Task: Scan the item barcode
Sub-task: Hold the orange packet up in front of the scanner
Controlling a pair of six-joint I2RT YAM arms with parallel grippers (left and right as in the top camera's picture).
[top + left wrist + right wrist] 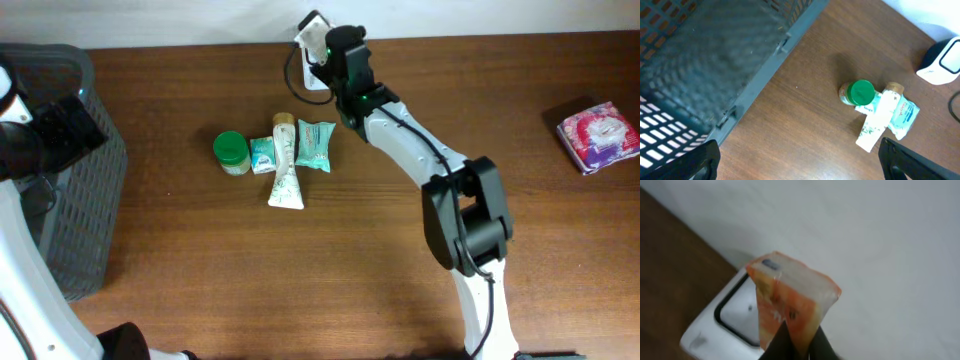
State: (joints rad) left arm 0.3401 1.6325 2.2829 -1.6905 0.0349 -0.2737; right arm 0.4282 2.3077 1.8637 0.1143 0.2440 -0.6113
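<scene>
My right gripper will let go of the orange packet on the bare table point(544, 119) beside the pink packet, on the scanner's side.
In the right wrist view my right gripper point(799, 344) is shut on the lower edge of an orange packet point(790, 302), which stands up tilted in front of a white scanner point(715, 327) with a dark-framed window. Overhead, that gripper point(325, 48) is at the table's far edge beside the scanner point(312, 25); the packet is hidden there. My left gripper point(800, 167) is open and empty above bare table beside the basket. Only the tips of its fingers point(697, 160) show.
A dark grey basket point(85, 190) fills the left side. A green-lidded jar point(232, 152), a white tube point(286, 178) and two teal packets point(316, 145) lie mid-table. A pink packet point(598, 135) lies at the far right. A cable point(293, 72) loops from my right gripper.
</scene>
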